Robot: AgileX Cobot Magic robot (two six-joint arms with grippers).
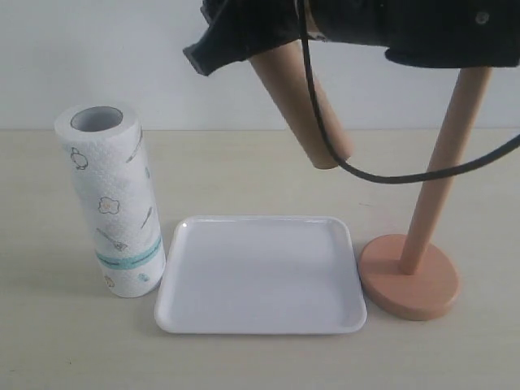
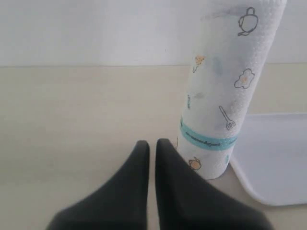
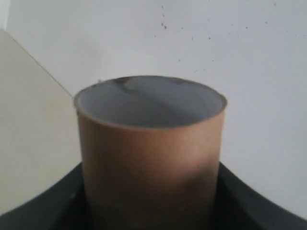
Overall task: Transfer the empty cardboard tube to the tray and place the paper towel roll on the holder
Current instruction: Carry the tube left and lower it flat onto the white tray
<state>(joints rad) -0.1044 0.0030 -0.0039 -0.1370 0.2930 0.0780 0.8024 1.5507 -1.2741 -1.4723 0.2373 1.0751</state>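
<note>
The robot's right gripper will lay the empty cardboard tube down across the far half of the white tray (image 1: 257,244).
The empty cardboard tube (image 1: 302,106) hangs tilted in the air above the far edge of the white tray (image 1: 260,280), with my right gripper (image 1: 240,41) shut on its upper part. In the right wrist view its open end (image 3: 149,100) points away from the black fingers (image 3: 237,199). The paper towel roll (image 1: 110,203) stands upright left of the tray. My left gripper (image 2: 152,146) is shut and empty, outside the exterior view. The holder (image 1: 410,284) stands right of the tray with its dowel (image 1: 447,154) bare.
A black cable (image 1: 390,175) sags from the right arm in front of the dowel. The tray's corner (image 2: 273,158) lies just past the roll in the left wrist view. A white wall stands behind the table.
</note>
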